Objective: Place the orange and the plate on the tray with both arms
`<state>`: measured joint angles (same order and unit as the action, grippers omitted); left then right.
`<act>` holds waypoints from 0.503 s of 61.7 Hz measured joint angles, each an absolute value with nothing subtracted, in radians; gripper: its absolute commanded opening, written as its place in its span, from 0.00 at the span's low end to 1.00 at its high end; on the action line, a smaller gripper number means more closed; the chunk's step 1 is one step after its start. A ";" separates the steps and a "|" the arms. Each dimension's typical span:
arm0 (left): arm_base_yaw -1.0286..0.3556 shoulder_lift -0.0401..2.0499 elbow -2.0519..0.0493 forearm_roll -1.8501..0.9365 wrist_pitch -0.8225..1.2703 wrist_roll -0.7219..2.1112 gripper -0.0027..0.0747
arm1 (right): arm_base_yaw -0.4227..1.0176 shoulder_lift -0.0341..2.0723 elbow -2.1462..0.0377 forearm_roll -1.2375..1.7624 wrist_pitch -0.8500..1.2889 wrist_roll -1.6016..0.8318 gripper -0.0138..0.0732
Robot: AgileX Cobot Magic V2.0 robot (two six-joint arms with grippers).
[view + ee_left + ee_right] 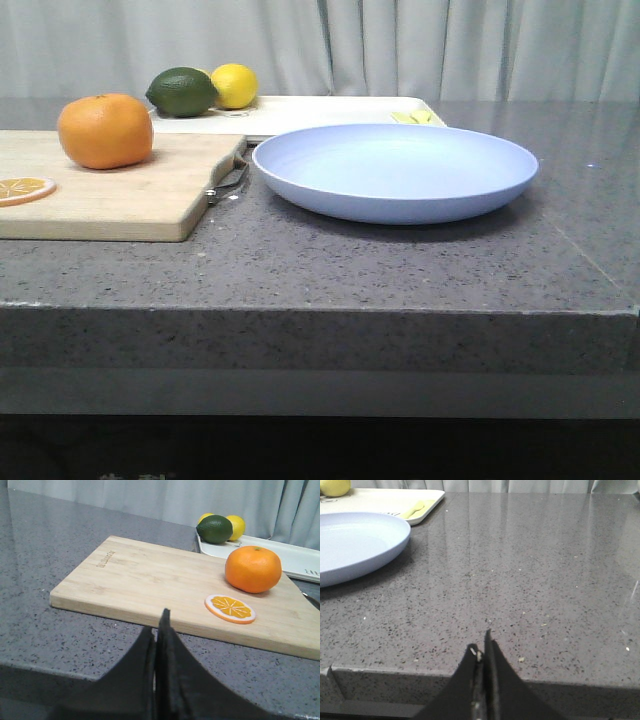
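The wooden cutting board is the next place my left gripper needs to go, and there it should close from above on the sides of the orange [106, 131] [253, 569].
The orange [105, 130] [252, 569] rests on a wooden cutting board [110, 195] [150, 585] at the left. The pale lavender-blue plate [395, 170] [355, 542] lies on the counter right of the board. Behind both sits the cream-white tray [330, 108] [295, 557] [385, 500]. My left gripper [157, 625] is shut and empty, short of the board's near edge and well back from the orange. My right gripper [481, 645] is shut and empty over the counter's front edge, to the right of the plate. Neither gripper shows in the front view.
A green avocado [182, 91] [214, 529] and a yellow lemon [234, 85] [236, 526] sit on the tray's left end, with pale yellow pieces [418, 117] [415, 510] at its right end. An orange slice [22, 188] [230, 608] lies on the board. The board's metal handle [230, 180] faces the plate.
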<state>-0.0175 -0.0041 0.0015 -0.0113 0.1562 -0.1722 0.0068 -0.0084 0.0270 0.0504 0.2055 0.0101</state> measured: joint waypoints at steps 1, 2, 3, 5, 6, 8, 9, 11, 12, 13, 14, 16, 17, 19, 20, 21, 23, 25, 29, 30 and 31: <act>-0.017 -0.004 0.001 -0.010 0.151 -0.172 0.01 | 0.007 -0.008 0.027 0.050 0.203 0.010 0.08; -0.017 -0.004 0.001 -0.009 0.143 -0.172 0.01 | 0.007 -0.008 0.027 0.050 0.197 0.010 0.08; -0.017 -0.004 0.001 -0.007 0.137 -0.172 0.01 | 0.007 -0.008 0.027 0.050 0.194 0.010 0.08; -0.017 -0.004 0.001 0.000 0.119 -0.172 0.01 | 0.007 -0.008 0.027 0.050 0.185 0.010 0.08; -0.017 -0.004 0.001 0.000 0.111 -0.172 0.01 | 0.007 -0.008 0.027 0.050 0.180 0.010 0.08; -0.017 -0.004 0.001 0.000 0.089 -0.172 0.01 | 0.007 -0.008 0.027 0.050 0.169 0.010 0.08; -0.017 -0.004 0.001 0.000 0.079 -0.172 0.01 | 0.007 -0.008 0.027 0.050 0.163 0.010 0.08; -0.017 -0.004 0.001 0.000 0.060 -0.172 0.01 | 0.007 -0.008 0.027 0.050 0.160 0.010 0.08; -0.017 -0.004 0.001 0.000 0.049 -0.172 0.01 | 0.007 -0.008 0.027 0.050 0.157 0.010 0.08; -0.017 -0.004 0.001 0.000 0.035 -0.172 0.01 | 0.007 -0.008 0.027 0.050 0.154 0.010 0.08; -0.017 -0.004 0.001 0.000 0.026 -0.172 0.01 | 0.007 -0.008 0.027 0.050 0.152 0.010 0.08; -0.017 -0.004 0.000 0.000 0.006 -0.172 0.01 | 0.007 -0.008 0.025 0.050 0.153 0.010 0.08; -0.017 -0.004 -0.001 0.000 0.000 -0.172 0.01 | 0.007 -0.008 0.022 0.050 0.153 0.010 0.08; -0.017 -0.004 -0.003 0.000 -0.010 -0.172 0.01 | 0.007 -0.008 0.009 0.050 0.153 0.010 0.09; -0.017 -0.004 -0.005 0.000 -0.012 -0.172 0.01 | 0.007 -0.008 0.003 0.050 0.153 0.010 0.09; -0.017 -0.004 -0.008 0.010 -0.013 -0.172 0.01 | 0.007 -0.008 -0.004 0.050 0.153 0.010 0.09; -0.017 -0.004 -0.019 0.023 -0.013 -0.172 0.01 | 0.007 -0.008 -0.027 0.050 0.153 0.010 0.09; -0.017 -0.004 -0.037 0.041 -0.011 -0.172 0.01 | 0.007 -0.008 -0.052 0.050 0.157 0.010 0.09; -0.017 0.005 -0.101 0.074 0.000 -0.172 0.01 | 0.007 0.001 -0.105 0.050 0.167 0.010 0.09; -0.017 0.014 -0.117 0.078 0.013 -0.172 0.01 | 0.007 0.011 -0.125 0.050 0.173 0.010 0.09; -0.017 0.023 -0.143 0.083 0.021 -0.172 0.01 | 0.007 0.023 -0.145 0.050 0.176 0.010 0.09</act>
<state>-0.0175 0.0228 -0.1426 0.0833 0.0207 -0.1722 0.0068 0.0234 -0.1450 0.0504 0.1760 0.0101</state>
